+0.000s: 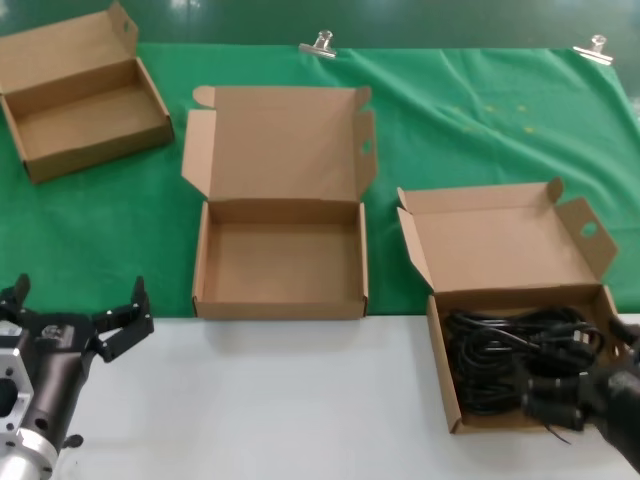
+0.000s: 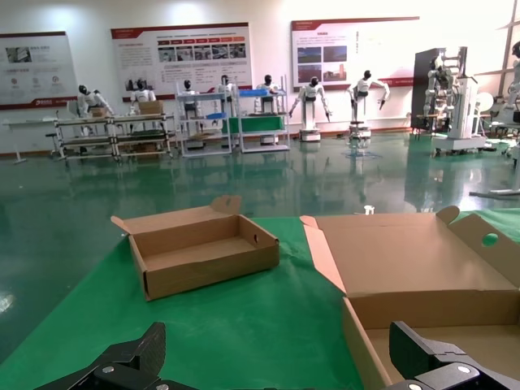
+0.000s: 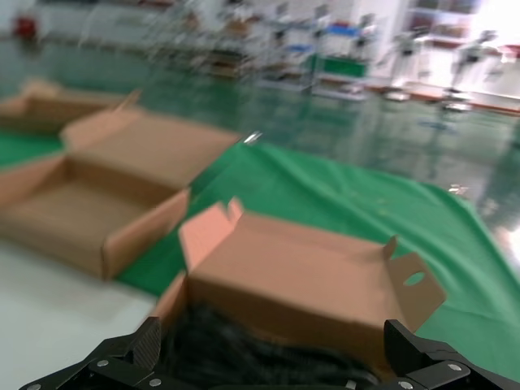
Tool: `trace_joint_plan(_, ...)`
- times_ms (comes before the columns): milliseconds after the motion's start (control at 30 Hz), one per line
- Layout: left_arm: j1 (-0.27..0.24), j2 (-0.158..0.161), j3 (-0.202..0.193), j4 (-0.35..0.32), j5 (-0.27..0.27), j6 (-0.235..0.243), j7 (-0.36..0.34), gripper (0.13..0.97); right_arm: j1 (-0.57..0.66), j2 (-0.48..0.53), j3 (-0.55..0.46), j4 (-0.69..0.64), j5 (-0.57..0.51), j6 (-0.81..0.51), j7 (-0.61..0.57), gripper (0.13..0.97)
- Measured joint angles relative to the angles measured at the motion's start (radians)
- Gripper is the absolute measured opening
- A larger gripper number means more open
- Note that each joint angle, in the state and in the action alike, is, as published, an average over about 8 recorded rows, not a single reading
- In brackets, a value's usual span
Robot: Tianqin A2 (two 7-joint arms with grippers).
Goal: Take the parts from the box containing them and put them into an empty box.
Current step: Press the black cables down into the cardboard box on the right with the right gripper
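Note:
Next, my right gripper closes on the plug end [image 1: 571,337] of the black cables lying nearest the lid of the box containing them.
The parts, a tangle of thin black cables [image 1: 505,350], lie in the box containing them [image 1: 500,250], at the right on the table's front part. My right gripper [image 1: 578,388] hovers low over that pile's right side, open. In the right wrist view its fingers [image 3: 146,351] stand wide apart with the cables [image 3: 260,353] below and between them, behind them the lid [image 3: 301,276]. The empty box [image 1: 280,300], with its tall lid, stands in the middle. My left gripper [image 1: 80,300] is open at the front left, holding nothing, and faces that box [image 2: 422,268].
A third open cardboard box [image 1: 85,100] sits at the far left on the green cloth [image 1: 480,130], also seen from the left wrist [image 2: 203,252]. Two metal clips [image 1: 318,44] hold the cloth's back edge. White tabletop [image 1: 300,400] runs along the front.

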Motion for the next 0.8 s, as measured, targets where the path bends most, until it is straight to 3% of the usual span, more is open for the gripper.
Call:
trace_joint_plan(200, 0.0, 0.0, 0.0, 0.0, 0.0, 0.0, 0.0, 0.966, 0.093, 0.2, -0.176, -0.02, 0.031, 0.011, -0.061, 0.966)
trace_joint_plan(433, 0.0, 0.0, 0.0, 0.0, 0.0, 0.0, 0.0, 0.966, 0.333, 0.379, -0.472, -0.033, 0.132, 0.014, -0.19, 0.966)
trace_joint_plan(667, 0.0, 0.0, 0.0, 0.0, 0.0, 0.0, 0.0, 0.966, 0.578, 0.439, -0.77, -0.088, 0.32, 0.034, -0.444, 0.966)
trace_joint_plan(800, 0.0, 0.0, 0.0, 0.0, 0.0, 0.0, 0.0, 0.966, 0.677, 0.432, -0.879, -0.131, 0.453, 0.058, -0.615, 0.966)
